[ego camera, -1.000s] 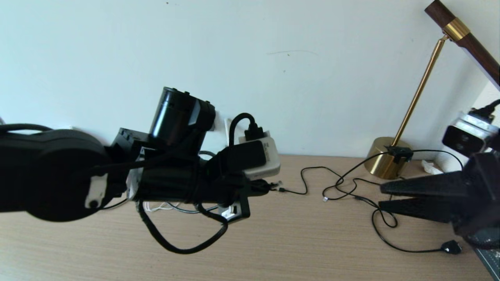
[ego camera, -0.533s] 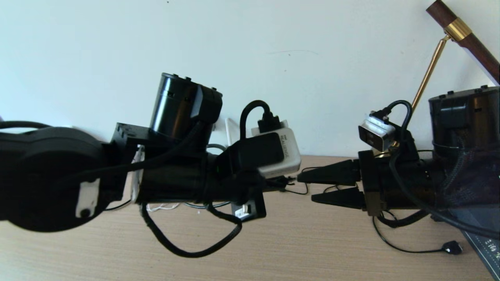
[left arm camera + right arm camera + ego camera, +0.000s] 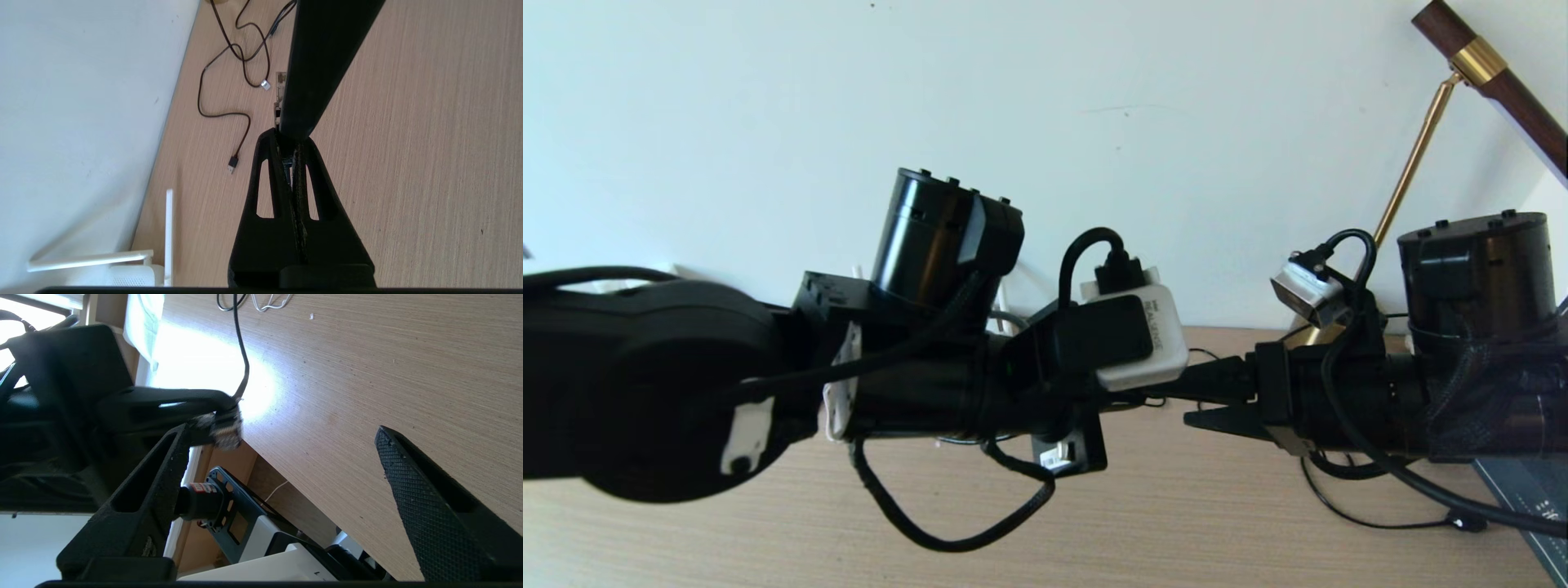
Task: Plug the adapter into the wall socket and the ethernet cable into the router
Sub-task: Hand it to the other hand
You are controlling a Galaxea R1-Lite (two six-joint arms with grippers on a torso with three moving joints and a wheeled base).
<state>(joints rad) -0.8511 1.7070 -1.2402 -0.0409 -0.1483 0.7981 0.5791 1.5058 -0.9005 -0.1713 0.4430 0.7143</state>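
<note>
Next, I let go of the plug of the ethernet cable, now held above the desk, with my left gripper between the fingertips of my right gripper [image 3: 1195,401] [image 3: 282,113].
My left gripper [image 3: 287,141] is shut on the ethernet cable's plug [image 3: 280,83], whose clear tip pokes out past the fingertips above the desk. The ethernet cable [image 3: 242,355] trails back from the plug [image 3: 222,428] over the desk. My right gripper [image 3: 282,430] is open, facing the left one, and the plug sits close to one of its fingers [image 3: 163,477]. In the head view both grippers meet mid-desk, the right gripper [image 3: 1188,402] just beyond my left wrist camera. The router [image 3: 130,275] with its white antennas [image 3: 168,232] lies by the wall. The adapter and the wall socket are out of view.
Thin black USB cables [image 3: 222,114] snake over the wooden desk [image 3: 1176,523] near the wall. A brass lamp [image 3: 1413,163] stands at the back right. Another black cable [image 3: 1372,518] and a dark book [image 3: 1531,498] lie at the right. A thin white cord [image 3: 269,302] shows farther left.
My right arm has swung in from the right until its fingers reach the left gripper's tip, and its jaws have opened wide. The left arm has shifted a little rightward with the plug.
</note>
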